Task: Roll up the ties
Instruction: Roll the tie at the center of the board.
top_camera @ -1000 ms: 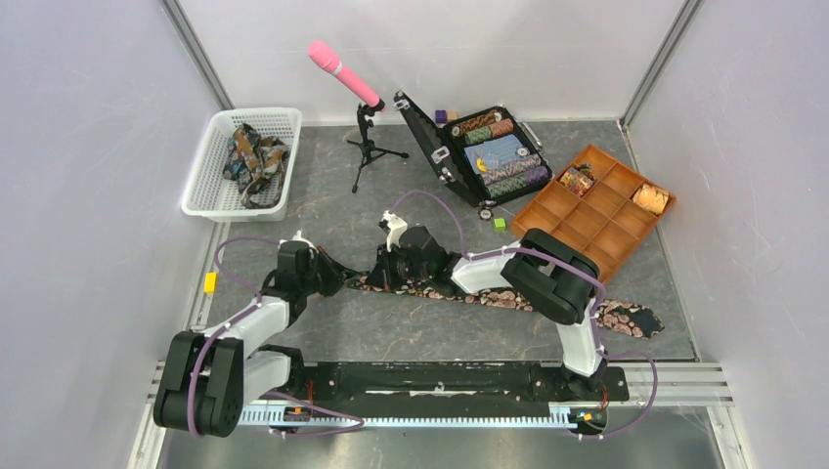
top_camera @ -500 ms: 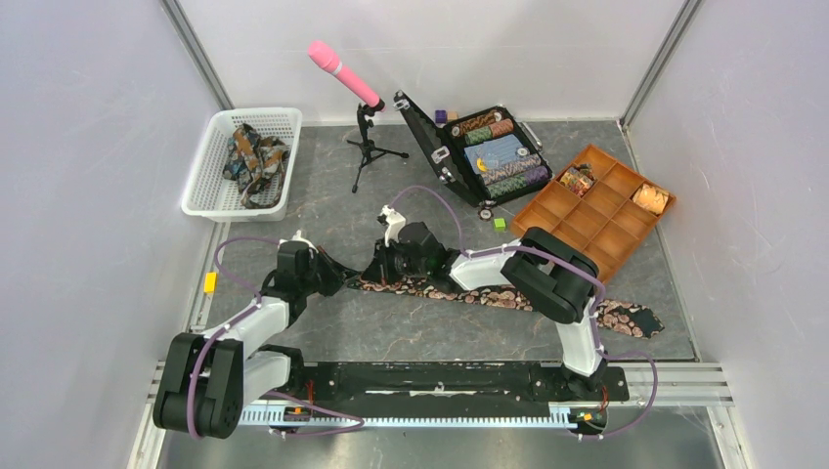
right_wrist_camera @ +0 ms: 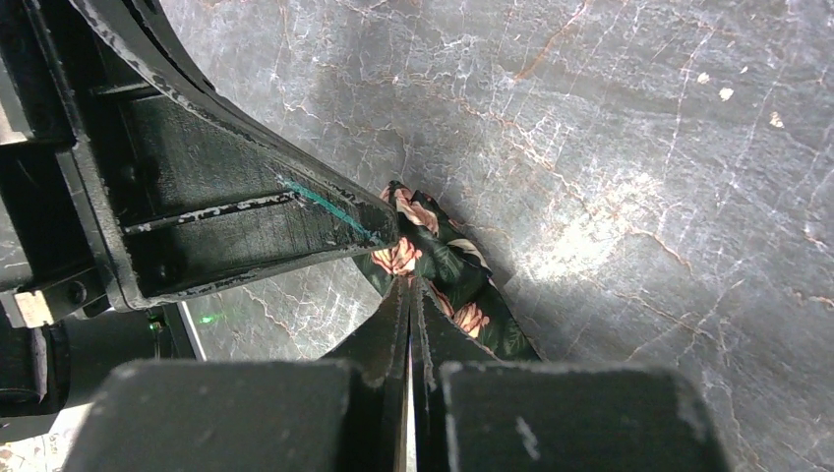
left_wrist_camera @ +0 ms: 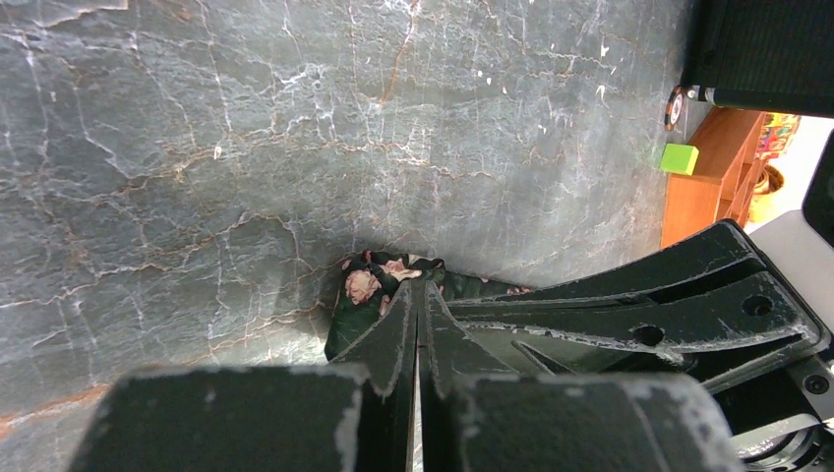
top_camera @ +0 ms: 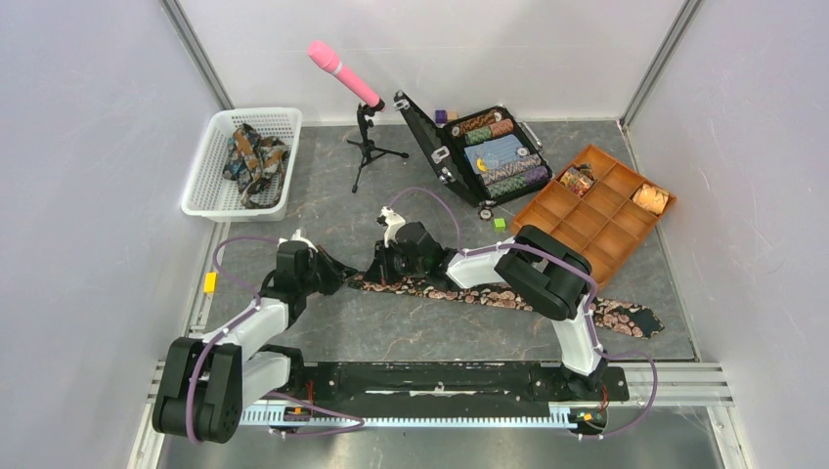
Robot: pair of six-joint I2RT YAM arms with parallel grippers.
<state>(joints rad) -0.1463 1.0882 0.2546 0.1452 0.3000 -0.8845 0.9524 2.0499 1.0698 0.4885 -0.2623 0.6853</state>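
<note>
Shut left fingers sit on the tie's folded end; they should open and pinch that end [left_wrist_camera: 352,317] while my right gripper pins it.
A long dark floral tie [top_camera: 508,297] lies flat across the table, its narrow end at the left [top_camera: 360,281]. Both grippers meet over that end. My left gripper [top_camera: 339,276] is shut, and its tips [left_wrist_camera: 417,287] rest on the bunched, folded-over end of the tie [left_wrist_camera: 366,295]. My right gripper [top_camera: 377,272] is also shut, its tips [right_wrist_camera: 408,285] pressing on the fabric [right_wrist_camera: 447,264] just beside the left fingers [right_wrist_camera: 246,221]. I see no fabric between either pair of jaws. More ties [top_camera: 252,156] lie heaped in the white basket [top_camera: 210,207].
An orange divided tray [top_camera: 587,227] at the right holds two coiled ties [top_camera: 577,179] [top_camera: 650,198]. An open black case of poker chips [top_camera: 494,156] and a pink microphone on a tripod [top_camera: 344,73] stand behind. A green cube [top_camera: 500,224] lies near the case.
The right wrist has edged slightly left and back over the tie's narrow end. The left arm and the tie have barely moved; both grippers stay shut.
</note>
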